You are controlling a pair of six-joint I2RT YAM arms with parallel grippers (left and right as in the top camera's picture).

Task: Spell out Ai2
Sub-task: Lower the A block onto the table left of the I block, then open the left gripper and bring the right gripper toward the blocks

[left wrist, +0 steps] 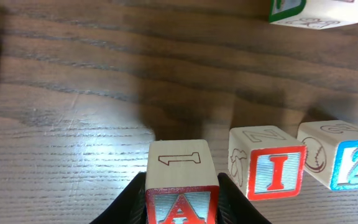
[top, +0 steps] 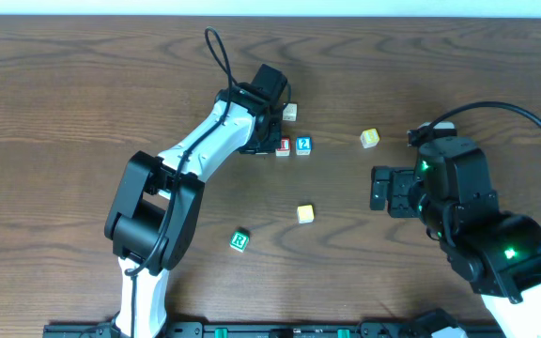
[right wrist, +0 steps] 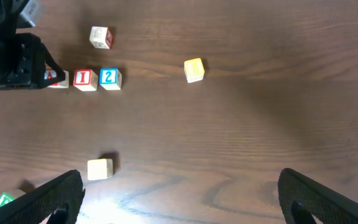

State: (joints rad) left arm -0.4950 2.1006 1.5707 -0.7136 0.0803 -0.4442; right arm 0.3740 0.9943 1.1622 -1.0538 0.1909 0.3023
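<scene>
My right gripper is to close next, just beside the free side (top: 313, 145) (right wrist: 122, 79) of the blue 2 block, facing away from the red I block.
My left gripper (left wrist: 182, 202) is shut on the red A block (left wrist: 181, 183), which it holds just above the table, left of the red I block (left wrist: 267, 163). The blue 2 block (left wrist: 347, 163) stands right of the I. In the overhead view the left gripper (top: 267, 141) covers the A beside the I block (top: 284, 146) and the 2 block (top: 303, 145). The right wrist view shows the A block (right wrist: 56, 79), I block (right wrist: 84, 78) and 2 block (right wrist: 109, 77) in a row. My right gripper (right wrist: 179, 199) is open and empty, also seen at the right in the overhead view (top: 383, 188).
Loose blocks lie around: a pale block (top: 290, 112) behind the row, a yellow block (top: 370, 138) to the right, a cream block (top: 305, 214) in front and a green block (top: 239, 240) at the front left.
</scene>
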